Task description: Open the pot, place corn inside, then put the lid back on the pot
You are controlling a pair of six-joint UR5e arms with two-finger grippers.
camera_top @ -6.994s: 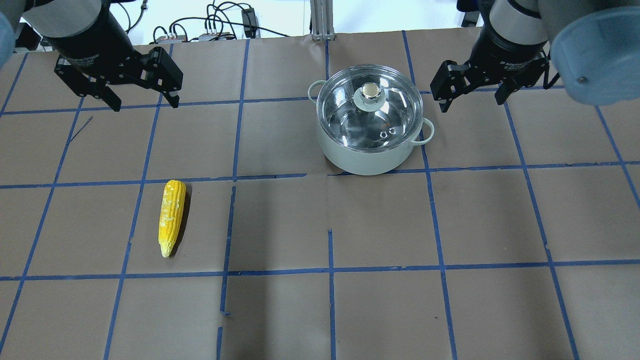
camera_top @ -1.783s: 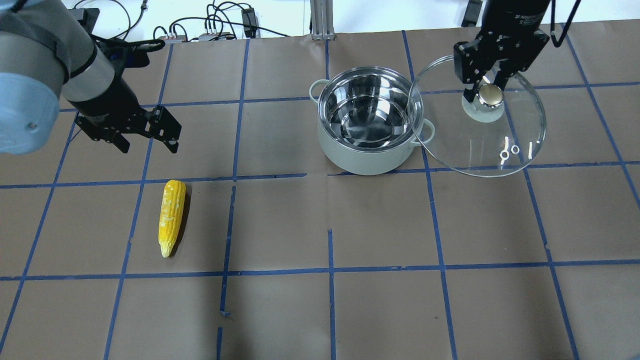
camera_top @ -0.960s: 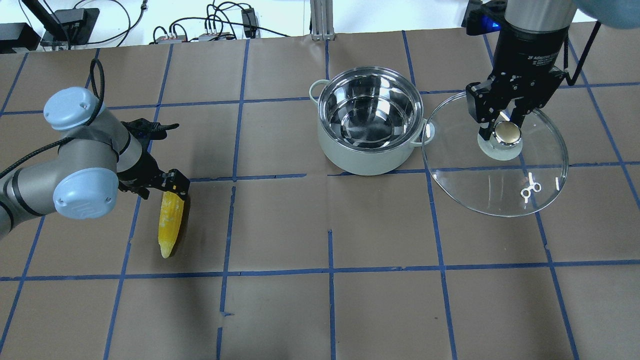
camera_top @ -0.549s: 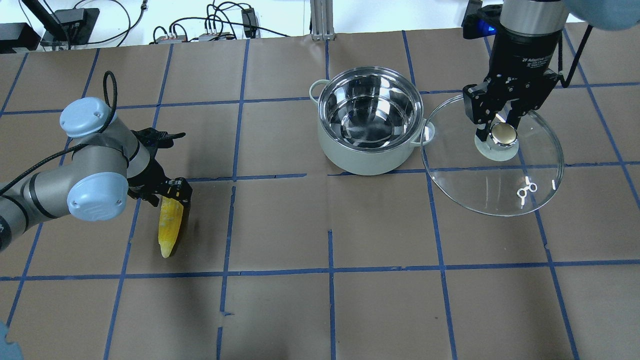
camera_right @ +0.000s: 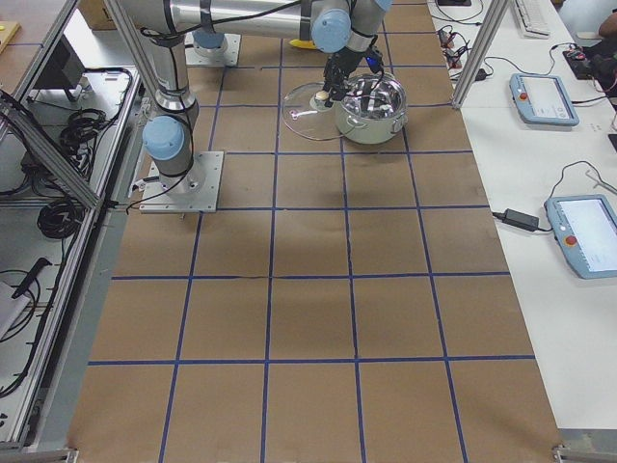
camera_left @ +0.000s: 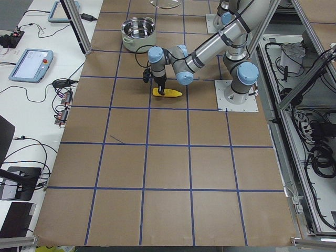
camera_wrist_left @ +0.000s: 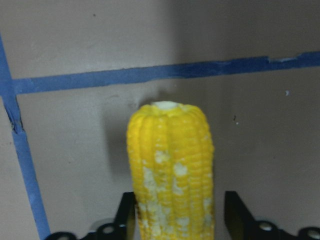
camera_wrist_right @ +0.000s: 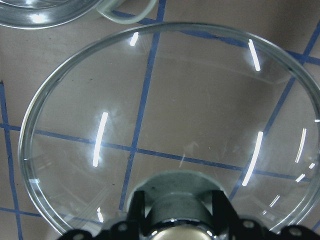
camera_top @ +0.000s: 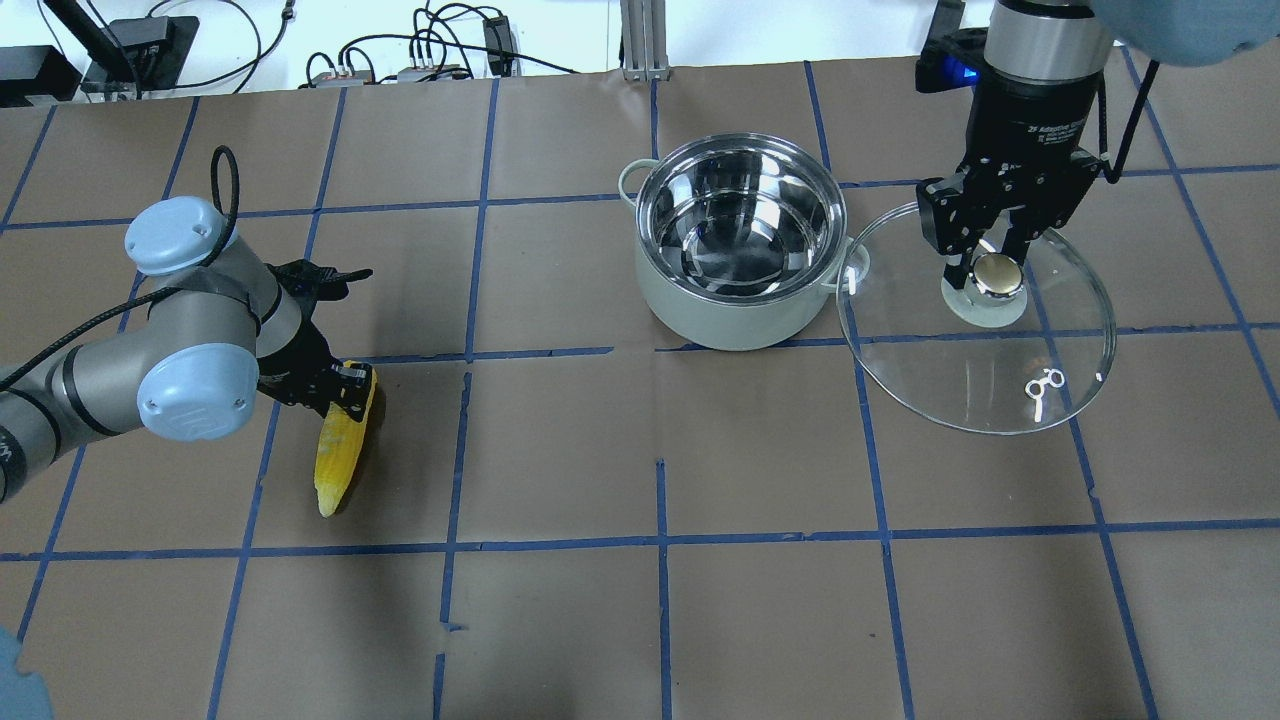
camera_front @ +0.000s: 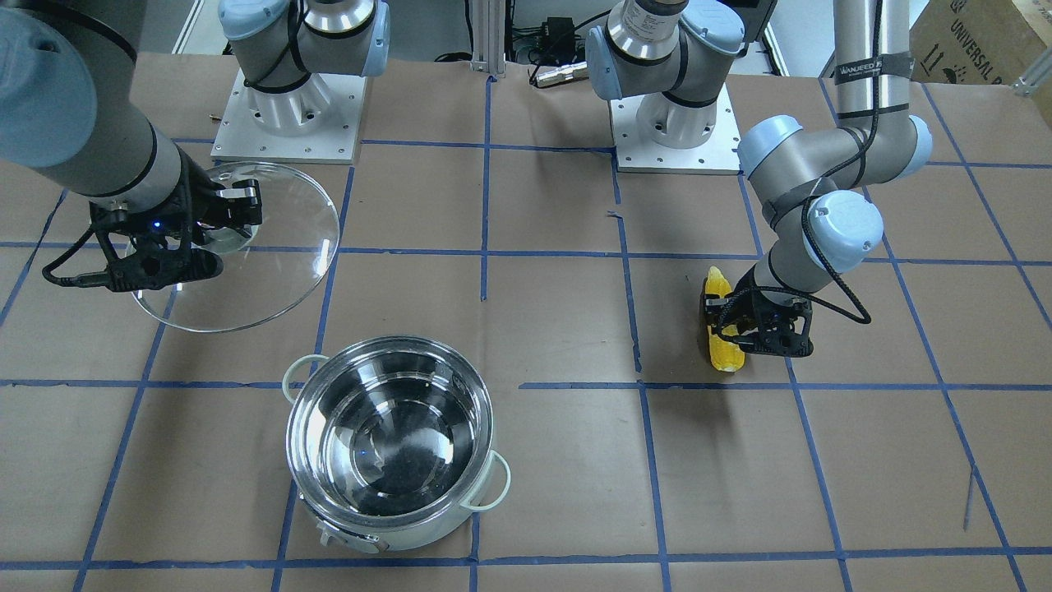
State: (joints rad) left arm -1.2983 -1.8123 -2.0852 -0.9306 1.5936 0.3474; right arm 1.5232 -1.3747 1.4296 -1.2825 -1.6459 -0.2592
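Note:
The robot's left gripper needs to release the corn over the shiny bottom of the open pot [camera_front: 419,454].
The corn [camera_top: 330,460] lies on the table at the left; it also shows in the front view [camera_front: 717,288]. My left gripper [camera_top: 335,385] is down at its thick end. In the left wrist view the corn [camera_wrist_left: 170,165] sits between the two fingers, still open around it with a gap on the right. The pot [camera_top: 735,320] stands open and empty at the back middle. My right gripper [camera_top: 985,270] is shut on the knob [camera_top: 985,275] of the lid [camera_top: 1000,370] and holds it tilted, just right of the pot and above the table. The lid [camera_wrist_right: 175,100] fills the right wrist view.
Brown paper with a blue tape grid covers the table. Cables and boxes lie beyond the far edge. One pot handle [camera_top: 856,262] is close to the lid's rim. The two arm bases [camera_front: 283,107] stand at the robot's side of the table.
The right gripper took the lid off the pot and carried it to the right, then drifted slightly back. The left arm came down onto the corn; its thick end has swung a little right.

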